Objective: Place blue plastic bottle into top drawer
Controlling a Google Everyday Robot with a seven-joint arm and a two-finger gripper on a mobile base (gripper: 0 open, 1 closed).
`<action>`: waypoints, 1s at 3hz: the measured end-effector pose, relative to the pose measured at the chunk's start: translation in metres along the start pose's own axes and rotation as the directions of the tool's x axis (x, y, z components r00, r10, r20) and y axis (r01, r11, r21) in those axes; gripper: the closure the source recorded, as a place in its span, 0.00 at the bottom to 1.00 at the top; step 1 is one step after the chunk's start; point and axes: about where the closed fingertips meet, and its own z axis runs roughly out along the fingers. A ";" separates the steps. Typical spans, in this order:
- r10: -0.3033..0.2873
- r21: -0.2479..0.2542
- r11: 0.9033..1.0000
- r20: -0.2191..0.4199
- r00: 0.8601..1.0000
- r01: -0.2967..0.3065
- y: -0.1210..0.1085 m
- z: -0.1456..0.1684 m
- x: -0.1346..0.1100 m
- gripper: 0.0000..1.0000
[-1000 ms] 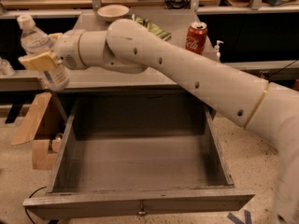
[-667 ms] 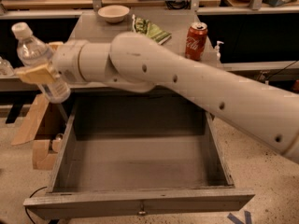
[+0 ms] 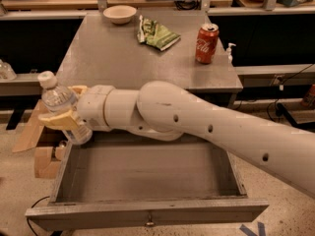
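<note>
The robot's gripper needs to set the plastic bottle down on the top drawer's bottom near the cardboard side [image 3: 115, 159].
The plastic bottle [image 3: 60, 105] is clear with a white cap and sits tilted in my gripper [image 3: 68, 107], whose tan fingers [image 3: 61, 121] are shut around its middle. I hold it at the left, above the left rear corner of the top drawer [image 3: 147, 215]. The drawer is pulled fully open, grey metal, with nothing visible inside and a small knob on its front panel. My white arm reaches in from the right across the drawer's back half.
On the cabinet top [image 3: 108, 53] stand a red Coca-Cola can [image 3: 206, 43], a green snack bag [image 3: 156, 33], a white bowl [image 3: 120, 14] and a small white pump bottle [image 3: 229, 52]. Cardboard pieces [image 3: 34, 132] lie on the floor to the left.
The arm has lowered the bottle and brought it right, toward the drawer's left rear corner. The arm also blocks less of the view, showing more of the cabinet top.
</note>
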 end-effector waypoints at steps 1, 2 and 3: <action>0.016 -0.006 1.000 -0.011 1.000 -0.016 -0.008 -0.008 0.043 1.00; 0.022 -0.001 1.000 0.028 0.999 -0.022 -0.032 -0.011 0.099 1.00; 0.038 0.007 0.999 0.033 0.999 -0.038 -0.043 -0.012 0.135 1.00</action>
